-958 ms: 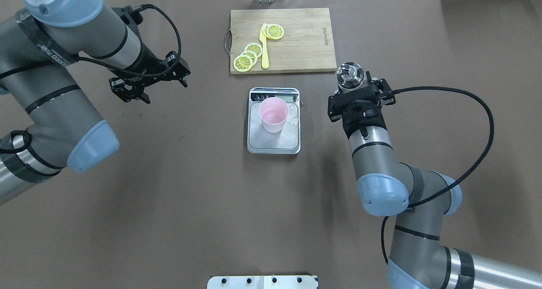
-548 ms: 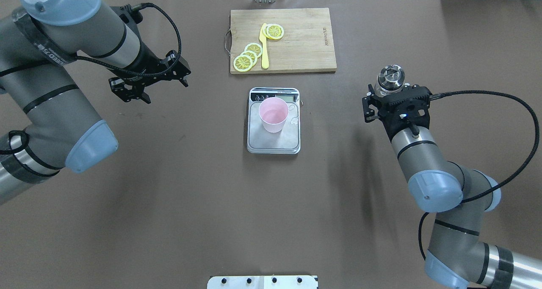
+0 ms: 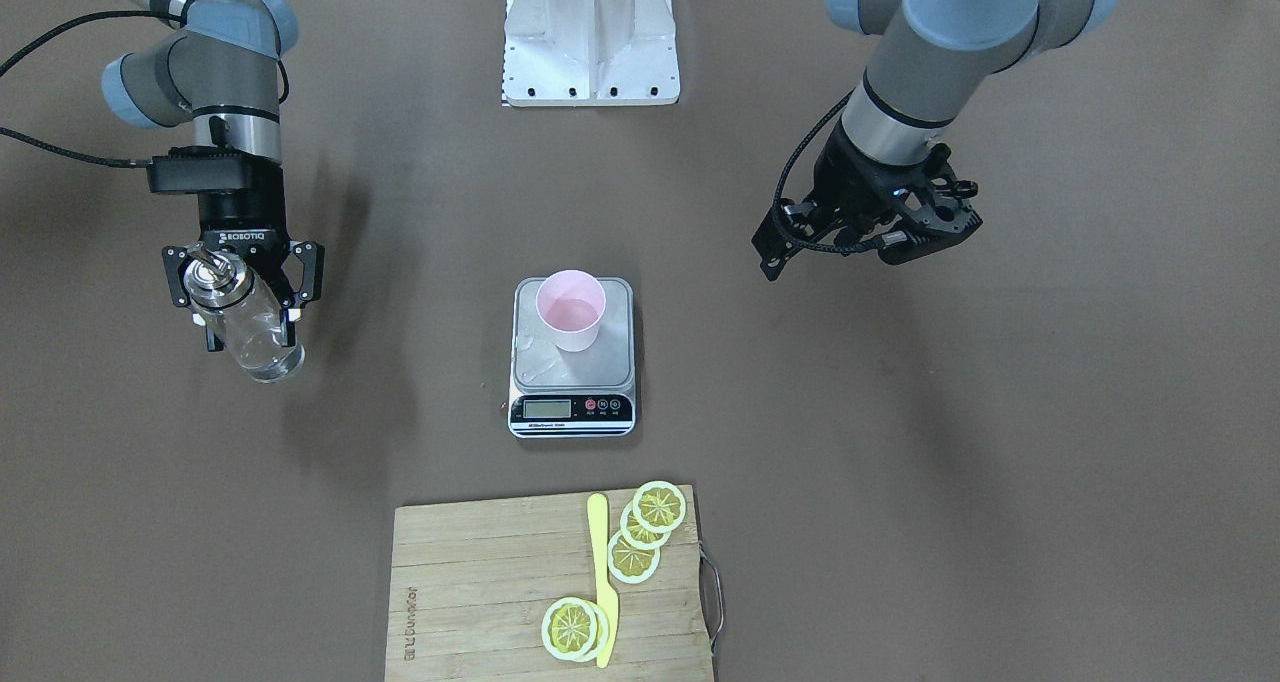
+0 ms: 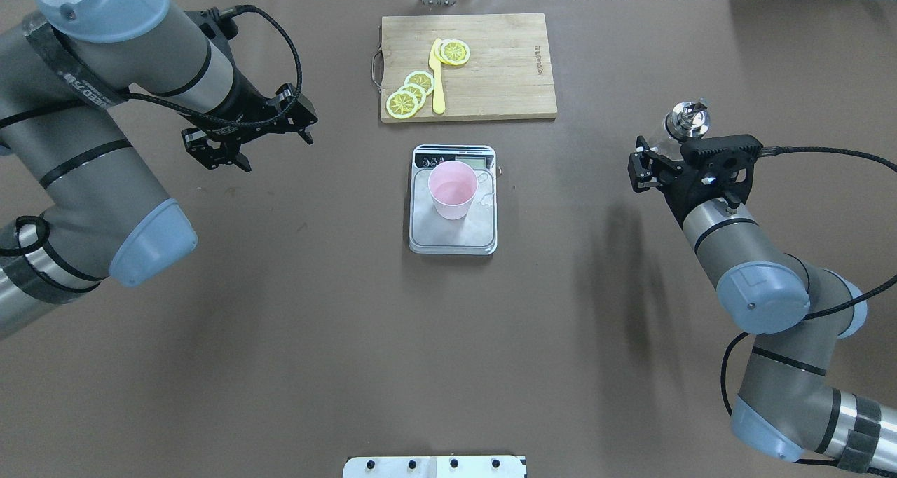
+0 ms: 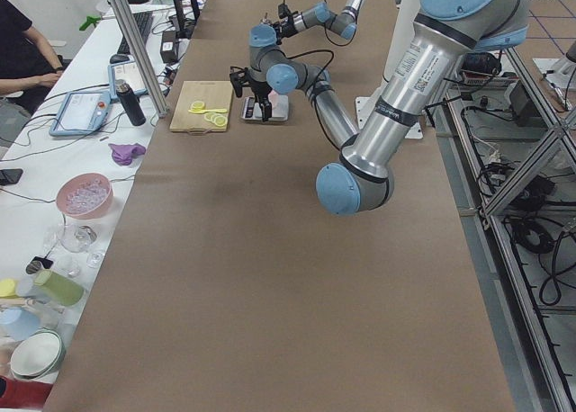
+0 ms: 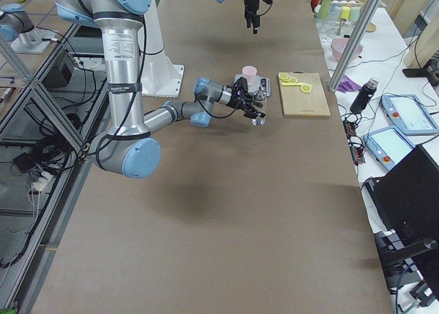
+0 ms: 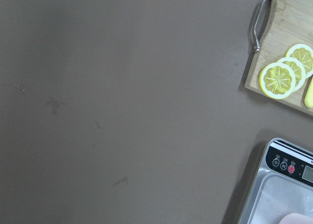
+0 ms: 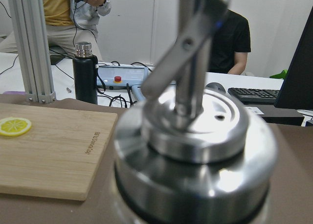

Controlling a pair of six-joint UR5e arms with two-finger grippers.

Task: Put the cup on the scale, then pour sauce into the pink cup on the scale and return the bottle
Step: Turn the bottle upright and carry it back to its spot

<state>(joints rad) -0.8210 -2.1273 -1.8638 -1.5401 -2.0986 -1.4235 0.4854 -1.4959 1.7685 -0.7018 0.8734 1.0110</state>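
Observation:
Next, my right gripper sets the clear glass bottle down on the bare brown table well out (image 3: 230, 389) beside the silver scale.
The pale pink cup (image 4: 453, 189) stands upright on the silver scale (image 4: 452, 238) at the table's middle; it also shows in the front view (image 3: 570, 309). My right gripper (image 3: 250, 324) is shut on the clear glass bottle (image 3: 248, 330) and holds it upright, far to the right of the scale. The bottle's silver spout cap (image 4: 687, 119) shows from above and fills the right wrist view (image 8: 195, 150). The bottle is held up in the air, clear of the table. My left gripper (image 4: 263, 145) is open and empty, above the table left of the scale.
A wooden cutting board (image 4: 504, 64) with lemon slices (image 4: 413, 92) and a yellow knife (image 4: 438, 78) lies behind the scale. The robot's white base plate (image 3: 592, 32) is at the near edge. Bare brown table surrounds the scale.
My right arm has carried the bottle rightward, from close beside the scale to the table's right part. The left arm, cup and scale have hardly moved.

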